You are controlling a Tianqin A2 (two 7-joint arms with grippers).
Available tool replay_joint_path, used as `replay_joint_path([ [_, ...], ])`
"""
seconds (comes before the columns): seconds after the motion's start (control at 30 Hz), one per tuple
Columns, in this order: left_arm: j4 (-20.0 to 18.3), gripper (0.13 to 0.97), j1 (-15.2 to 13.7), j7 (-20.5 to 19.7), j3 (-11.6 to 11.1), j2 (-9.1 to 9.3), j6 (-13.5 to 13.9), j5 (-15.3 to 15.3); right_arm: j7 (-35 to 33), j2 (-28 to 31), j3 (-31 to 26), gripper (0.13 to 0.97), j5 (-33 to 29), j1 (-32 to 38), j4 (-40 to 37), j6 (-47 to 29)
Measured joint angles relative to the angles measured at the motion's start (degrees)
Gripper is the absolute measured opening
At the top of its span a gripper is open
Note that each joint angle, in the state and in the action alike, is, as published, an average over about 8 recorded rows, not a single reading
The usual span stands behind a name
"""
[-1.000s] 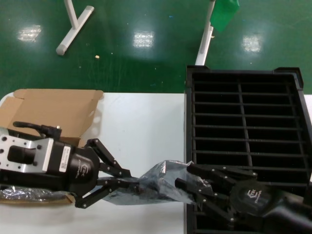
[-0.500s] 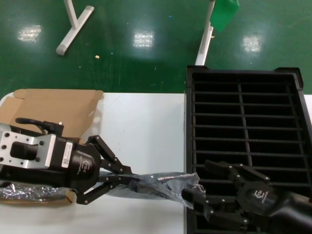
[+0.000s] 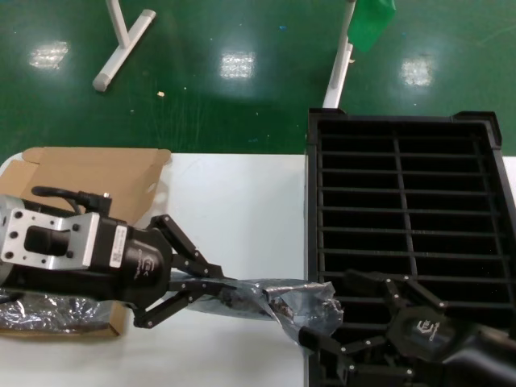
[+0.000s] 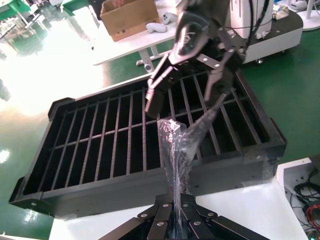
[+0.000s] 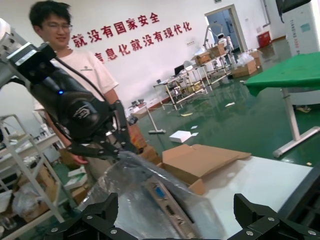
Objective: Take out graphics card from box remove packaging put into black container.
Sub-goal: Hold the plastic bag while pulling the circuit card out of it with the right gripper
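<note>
Next, I reach farther in with my right gripper and close it around the blue port's end (image 5: 160, 192), because the graphics card's silver bracket sits back from the bag's loose end.
The packaging (image 3: 278, 297), a crinkly grey-blue bag, hangs between my two grippers over the table edge beside the black container (image 3: 311, 201). The graphics card (image 5: 167, 202) lies inside it; its silver bracket with the blue port shows in the right wrist view. My left gripper (image 3: 216, 288) is shut on the bag's left end, which also shows in the left wrist view (image 4: 174, 209). My right gripper (image 3: 326, 308) is open, its fingers spread either side of the bag's right end without gripping it (image 5: 175, 217). The brown box (image 3: 93, 181) lies open at the table's left, behind my left arm.
Another crinkly plastic bag (image 3: 48, 313) lies under my left arm in the box. The white table (image 3: 234, 210) runs between the box and the container. White table legs (image 3: 121, 40) stand on the green floor beyond. A person (image 5: 55, 30) stands behind my left arm.
My right gripper let go of the bag, opened wide and drew back toward the near edge. My left gripper stayed shut on the bag, which has turned from broad to edge-on.
</note>
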Motion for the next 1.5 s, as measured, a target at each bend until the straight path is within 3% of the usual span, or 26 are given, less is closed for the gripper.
replay_joint_path([
  [0.47, -0.8, 0.142, -1.5, -1.6, 0.5, 1.36, -0.2, 0.1, 0.9, -0.7, -1.8, 0.772, 0.1, -0.3, 1.6, -0.8],
  [0.77, -0.3, 0.142, -0.9, -0.9, 0.1, 0.6, -0.1, -0.4, 1.1, -0.8, -2.2, 0.661, -0.1, 0.5, 0.8, -1.0],
  [1.33, 2.7, 0.142, -2.1, 0.3, 0.4, 1.22, 0.1, 0.2, 0.6, 1.1, 1.4, 0.296, 1.3, -1.0, -0.2, -1.3],
  [1.5, 2.9, 0.142, -2.1, 0.4, 0.5, 1.47, 0.1, 0.2, 0.8, 1.0, 1.2, 0.283, 1.1, -1.2, 0.5, -1.0],
])
